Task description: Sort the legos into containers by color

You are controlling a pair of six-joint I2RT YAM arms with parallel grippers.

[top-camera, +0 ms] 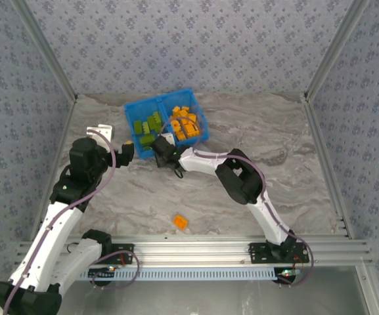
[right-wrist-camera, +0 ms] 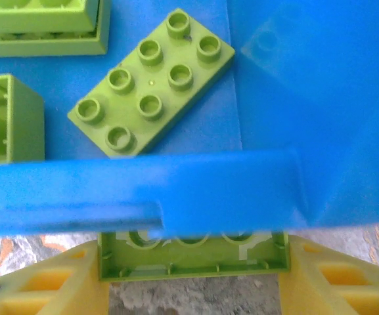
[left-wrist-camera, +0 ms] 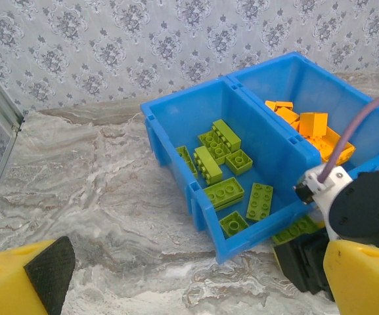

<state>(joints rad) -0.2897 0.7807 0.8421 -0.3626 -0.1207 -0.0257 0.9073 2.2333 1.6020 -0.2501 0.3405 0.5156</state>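
Observation:
The robot's right gripper should release the green lego on top of the long green brick (top-camera: 150, 137) (right-wrist-camera: 64, 16) just behind the green plate.
A blue bin (top-camera: 143, 102) stands at the back of the table. Its left container holds lime green legos (left-wrist-camera: 223, 193) and its right container holds orange legos (left-wrist-camera: 311, 125). My right gripper (right-wrist-camera: 192, 275) sits just outside the bin's near wall (right-wrist-camera: 136, 190). It is shut on a green lego (right-wrist-camera: 192, 259), hollow underside towards the camera, with a yellow finger against each end. A green plate (right-wrist-camera: 151, 82) lies inside beyond the wall. My left gripper (top-camera: 127, 152) stands open to the left of the bin, with nothing between its fingers (left-wrist-camera: 28, 279). One orange lego (top-camera: 180, 222) lies alone near the front rail.
The right arm's black wrist (left-wrist-camera: 366, 210) and its purple cable (left-wrist-camera: 347, 138) crowd the bin's near right corner. The white piece left of the bin is part of the left arm's wrist. Metal frame posts and patterned walls close in the marbled table (top-camera: 274, 131).

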